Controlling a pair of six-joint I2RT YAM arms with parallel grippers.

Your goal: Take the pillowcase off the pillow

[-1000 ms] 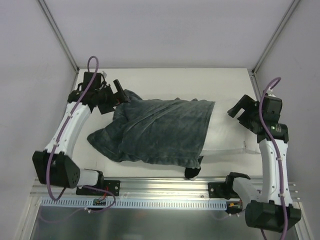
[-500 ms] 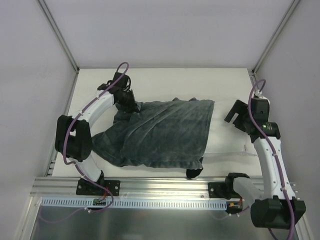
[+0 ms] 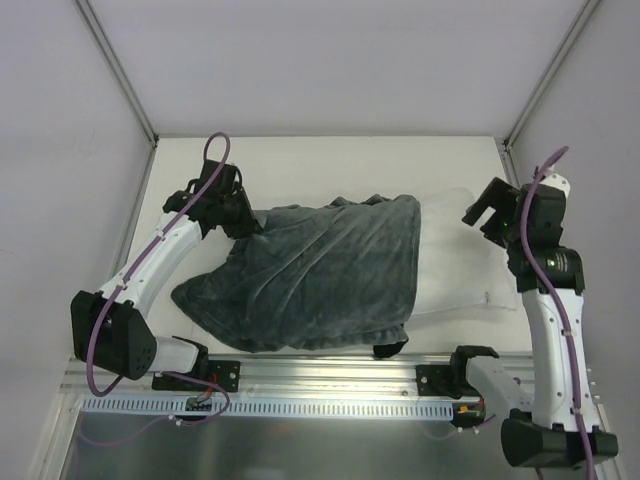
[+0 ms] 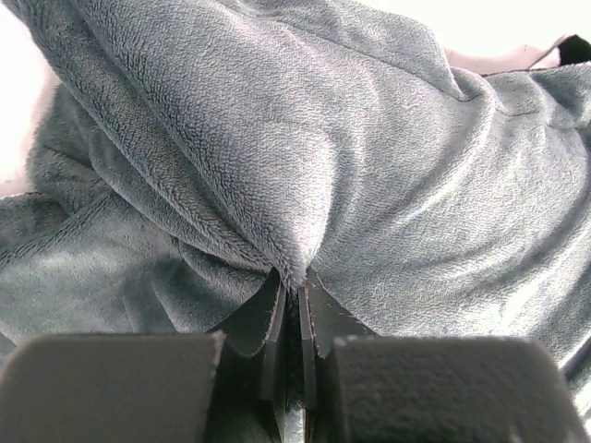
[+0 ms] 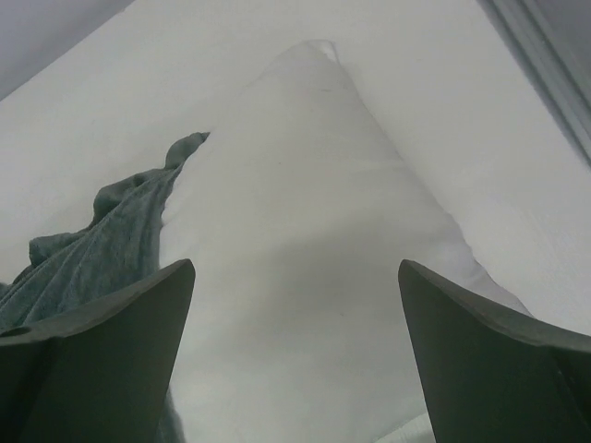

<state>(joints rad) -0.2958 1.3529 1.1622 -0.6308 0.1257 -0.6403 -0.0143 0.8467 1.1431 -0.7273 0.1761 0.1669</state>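
Note:
I need to close my right gripper on the bare far part [image 3: 443,227] [image 5: 297,194] of the white pillow, beside the open edge of the pillowcase.
A dark grey-blue fleece pillowcase [image 3: 310,280] lies rumpled across the table's middle. The white pillow [image 3: 455,265] sticks out of its right side. My left gripper [image 3: 245,218] is at the pillowcase's far left corner. In the left wrist view it [image 4: 295,281] is shut on a pinched fold of the pillowcase [image 4: 388,166]. Over the pillow's right end hovers my right gripper [image 3: 487,212], open. The right wrist view shows it [image 5: 295,268] spread wide above the bare pillow [image 5: 305,185], with the pillowcase's edge [image 5: 102,240] at the left.
A small black piece [image 3: 388,348] lies at the pillowcase's near right corner, beside the aluminium rail [image 3: 330,372] along the table's front. Grey walls and slanted frame posts [image 3: 120,75] enclose the white table [image 3: 330,165] on three sides.
My left gripper went from open to shut on the pillowcase's left corner and drew back leftward. The pillowcase has shifted left. My right gripper moved slightly, still open.

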